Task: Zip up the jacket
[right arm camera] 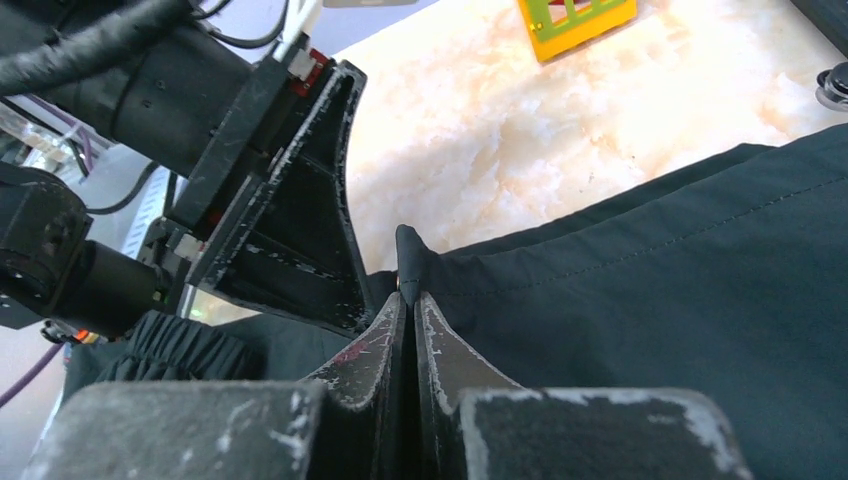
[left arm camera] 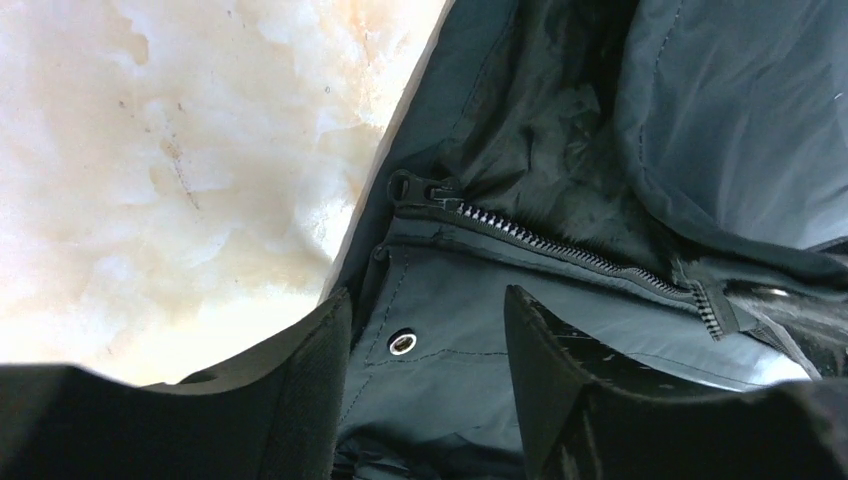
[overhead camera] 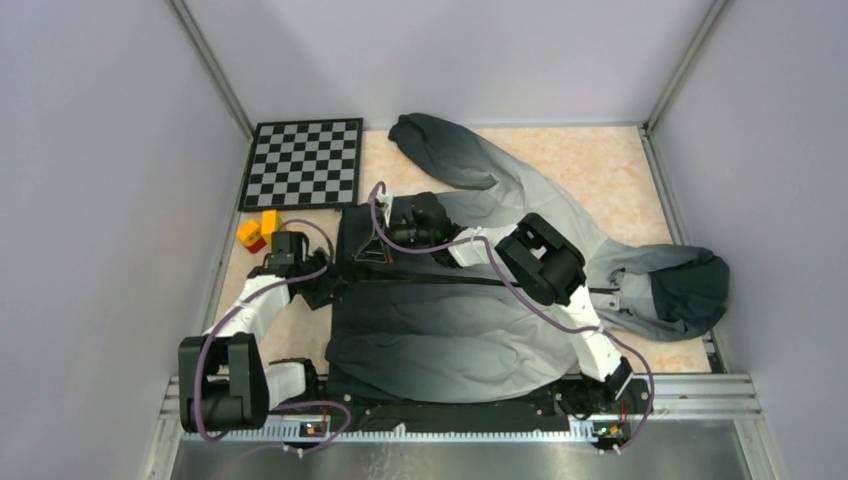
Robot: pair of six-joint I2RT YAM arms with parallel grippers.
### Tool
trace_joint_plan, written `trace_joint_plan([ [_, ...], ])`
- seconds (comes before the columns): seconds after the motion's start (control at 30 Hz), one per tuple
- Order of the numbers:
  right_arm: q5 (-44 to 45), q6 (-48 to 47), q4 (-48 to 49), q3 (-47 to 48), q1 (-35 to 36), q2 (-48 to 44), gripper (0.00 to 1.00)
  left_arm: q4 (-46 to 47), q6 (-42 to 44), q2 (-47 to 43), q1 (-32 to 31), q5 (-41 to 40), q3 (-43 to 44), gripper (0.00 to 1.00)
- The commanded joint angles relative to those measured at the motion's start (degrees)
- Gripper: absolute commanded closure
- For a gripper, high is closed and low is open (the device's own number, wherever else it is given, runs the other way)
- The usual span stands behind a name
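Observation:
I should tilt my left gripper's fingers, which stand over the hem corner with the metal snap, short of the zipper slider, and pinch the slider itself (left arm camera: pixel 430 191).
The jacket (overhead camera: pixel 470 320) lies flat across the table, hem to the left, dark hood (overhead camera: pixel 690 285) to the right, one sleeve running to the back. My left gripper (overhead camera: pixel 325 290) is open at the hem. In the left wrist view (left arm camera: pixel 425 310) its jaws stand wide apart over the dark hem corner with a metal snap (left arm camera: pixel 402 343). The zipper slider (left arm camera: pixel 410 187) sits just beyond, at the hem end of the zipper teeth (left arm camera: pixel 560 250). My right gripper (overhead camera: pixel 362 250) reaches over the jacket. In the right wrist view (right arm camera: pixel 408 295) it is shut on a fold of the jacket's dark hem (right arm camera: pixel 404 255), beside my left gripper (right arm camera: pixel 290 230).
A chessboard (overhead camera: pixel 305 162) lies at the back left. Yellow and red blocks (overhead camera: pixel 258 232) sit next to the left arm, and a yellow one shows in the right wrist view (right arm camera: pixel 575 20). Grey walls enclose the table. A metal rail (overhead camera: pixel 450 425) runs along the front edge.

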Motion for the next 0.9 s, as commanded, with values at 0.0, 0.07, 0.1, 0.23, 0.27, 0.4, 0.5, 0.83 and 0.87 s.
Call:
trace_joint_plan([
  [0.0, -2.36, 2.27, 4.93, 1.45, -0.08, 1.11, 0.97, 4.27, 1.84, 0.67, 0.33, 0.57, -0.22, 0.41],
  [0.07, -2.23, 2.22, 4.51, 1.64, -0.11, 1.23, 0.98, 4.57, 2.78, 0.73, 0.33, 0.72, 0.12, 0.5],
  [0.1, -2.12, 2.09, 4.07, 1.73, -0.14, 1.15, 0.99, 4.64, 3.18, 0.72, 0.33, 1.15, 0.37, 0.57],
  [0.23, -1.54, 1.88, 1.88, 2.32, -0.16, 1.06, 1.0, 6.35, 4.14, -1.85, 0.33, 3.75, -0.56, 0.72],
  [0.27, -1.44, 1.89, 1.34, 2.52, -0.19, 1.06, 1.0, 7.14, 4.32, -2.84, 0.33, 4.31, -1.14, 0.74],
  [0.4, -0.54, 1.8, -3.45, 3.49, -0.24, 0.63, 1.0, 10.44, 3.21, -5.42, 0.33, 6.05, -3.51, 0.76],
  [0.5, -0.83, 2.21, -5.83, 3.48, -0.28, -0.23, 1.0, 10.33, 1.06, -4.8, 0.28, 5.78, -3.88, 0.72],
  [0.83, -3.26, 5.23, -7.58, 0.64, -0.26, -2.29, 1.0, 11.07, -0.67, -0.35, 0.35, -0.69, -3.62, 0.52],
  [0.87, -3.39, 5.55, -7.28, 0.5, -0.28, -2.03, 1.0, 11.61, -0.74, -0.13, 0.41, -0.74, -3.85, 0.56],
])
